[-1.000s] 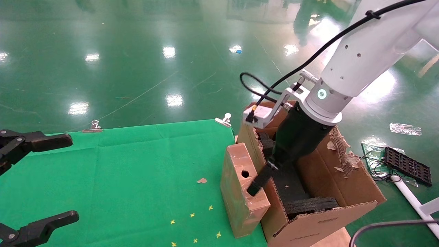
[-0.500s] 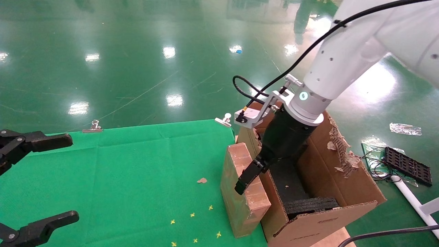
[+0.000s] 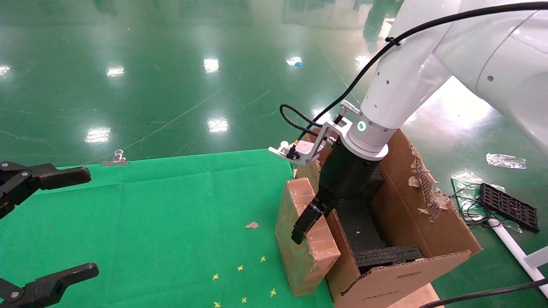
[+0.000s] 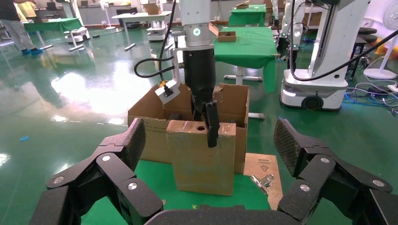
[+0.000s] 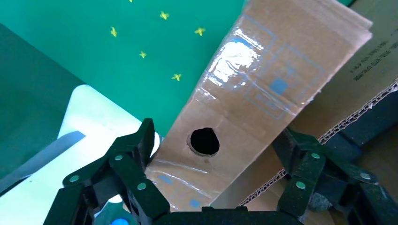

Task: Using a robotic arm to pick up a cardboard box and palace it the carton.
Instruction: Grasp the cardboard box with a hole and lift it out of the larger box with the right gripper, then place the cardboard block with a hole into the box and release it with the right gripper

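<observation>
My right gripper will close across the narrow top (image 3: 315, 229) (image 5: 199, 152) of the cardboard box, beside the round hole, to hold the box by its broad sides.
The cardboard box (image 3: 299, 244) stands on its long edge on the green table, against the carton (image 3: 432, 222). Its narrow top face with the round hole faces up (image 5: 244, 103). My right gripper (image 3: 310, 219) on the white arm hangs over that top face, open. One finger (image 4: 211, 124) hangs down the box's table-side face; the other is over the carton's wall. In the right wrist view the open gripper (image 5: 217, 135) straddles the hole, with gaps on both sides. My left gripper (image 3: 87, 221) is open and empty at the table's left edge.
Black foam blocks (image 3: 385, 255) line the carton. A binder clip (image 3: 115, 158) sits at the table's far edge, another (image 4: 263, 180) beside the carton. A cardboard scrap (image 3: 252, 225) and yellow marks lie left of the box. A black tray (image 3: 507, 206) lies on the floor.
My right gripper has moved down and a little left, over the small box's top. The box and the left gripper have not moved.
</observation>
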`<state>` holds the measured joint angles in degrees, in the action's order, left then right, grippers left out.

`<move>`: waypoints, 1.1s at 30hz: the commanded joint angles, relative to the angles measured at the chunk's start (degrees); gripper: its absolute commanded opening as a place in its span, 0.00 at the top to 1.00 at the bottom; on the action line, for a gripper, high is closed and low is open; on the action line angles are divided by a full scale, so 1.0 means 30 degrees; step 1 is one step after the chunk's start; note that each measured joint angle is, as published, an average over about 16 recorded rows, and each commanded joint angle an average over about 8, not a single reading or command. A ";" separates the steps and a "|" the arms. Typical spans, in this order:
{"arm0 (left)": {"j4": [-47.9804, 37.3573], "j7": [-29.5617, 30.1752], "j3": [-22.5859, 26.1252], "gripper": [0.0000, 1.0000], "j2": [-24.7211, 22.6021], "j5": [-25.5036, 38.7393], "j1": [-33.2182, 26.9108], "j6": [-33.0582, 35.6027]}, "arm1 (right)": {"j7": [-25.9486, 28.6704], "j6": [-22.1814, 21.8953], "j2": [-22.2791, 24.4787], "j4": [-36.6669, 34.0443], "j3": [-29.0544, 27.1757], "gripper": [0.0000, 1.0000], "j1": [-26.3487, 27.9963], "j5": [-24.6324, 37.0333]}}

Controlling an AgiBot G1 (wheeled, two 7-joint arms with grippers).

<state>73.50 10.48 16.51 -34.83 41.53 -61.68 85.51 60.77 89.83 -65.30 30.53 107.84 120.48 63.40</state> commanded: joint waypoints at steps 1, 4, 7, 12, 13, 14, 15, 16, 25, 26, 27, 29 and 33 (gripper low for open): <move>0.0000 -0.0001 0.0003 0.92 0.0001 -0.0002 -0.0001 -0.0001 | -0.0093 0.0030 -0.0127 -0.0173 0.0111 1.00 -0.0033 0.0009; 0.0000 -0.0003 0.0006 1.00 0.0003 -0.0004 -0.0001 -0.0003 | -0.0147 0.0064 -0.0201 -0.0287 0.0317 1.00 -0.0079 -0.0015; 0.0000 -0.0005 0.0010 1.00 0.0004 -0.0007 -0.0002 -0.0004 | -0.0184 0.0093 -0.0240 -0.0336 0.0529 1.00 -0.0114 -0.0059; 0.0000 -0.0008 0.0016 1.00 0.0007 -0.0011 -0.0004 -0.0007 | -0.0229 0.0104 -0.0280 -0.0322 0.0890 1.00 -0.0102 -0.0130; 0.0000 -0.0009 0.0017 1.00 0.0007 -0.0012 -0.0004 -0.0008 | -0.0260 0.0097 -0.0277 -0.0305 0.0950 1.00 -0.0081 -0.0152; 0.0000 -0.0009 0.0019 1.00 0.0008 -0.0013 -0.0004 -0.0008 | -0.0323 0.0078 -0.0255 -0.0279 0.0989 1.00 -0.0046 -0.0195; 0.0000 -0.0010 0.0020 1.00 0.0008 -0.0014 -0.0004 -0.0009 | -0.0406 0.0052 -0.0224 -0.0248 0.1021 1.00 0.0004 -0.0233; 0.0000 -0.0011 0.0021 1.00 0.0009 -0.0014 -0.0005 -0.0009 | -0.0509 0.0012 -0.0186 -0.0210 0.1036 1.00 0.0077 -0.0273; 0.0000 -0.0016 0.0032 1.00 0.0013 -0.0022 -0.0007 -0.0014 | -0.2590 -0.1383 0.1450 0.0419 -0.0097 1.00 0.2138 -0.1240; 0.0000 -0.0017 0.0033 1.00 0.0014 -0.0023 -0.0007 -0.0015 | -0.2907 -0.1573 0.1772 0.0458 -0.0313 1.00 0.2541 -0.1371; 0.0000 -0.0017 0.0034 1.00 0.0014 -0.0024 -0.0007 -0.0015 | -0.3229 -0.1763 0.2117 0.0457 -0.0528 1.00 0.2986 -0.1482; 0.0000 -0.0018 0.0037 1.00 0.0015 -0.0025 -0.0008 -0.0016 | -0.3788 -0.2092 0.2792 0.0326 -0.0884 1.00 0.3884 -0.1603; 0.0000 -0.0021 0.0042 1.00 0.0017 -0.0029 -0.0009 -0.0018 | -0.4534 -0.2540 0.4049 -0.0438 -0.1211 1.00 0.5518 -0.1381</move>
<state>73.50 10.42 16.64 -34.78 41.45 -61.71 85.45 48.11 82.93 -53.59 28.64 105.11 136.00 60.03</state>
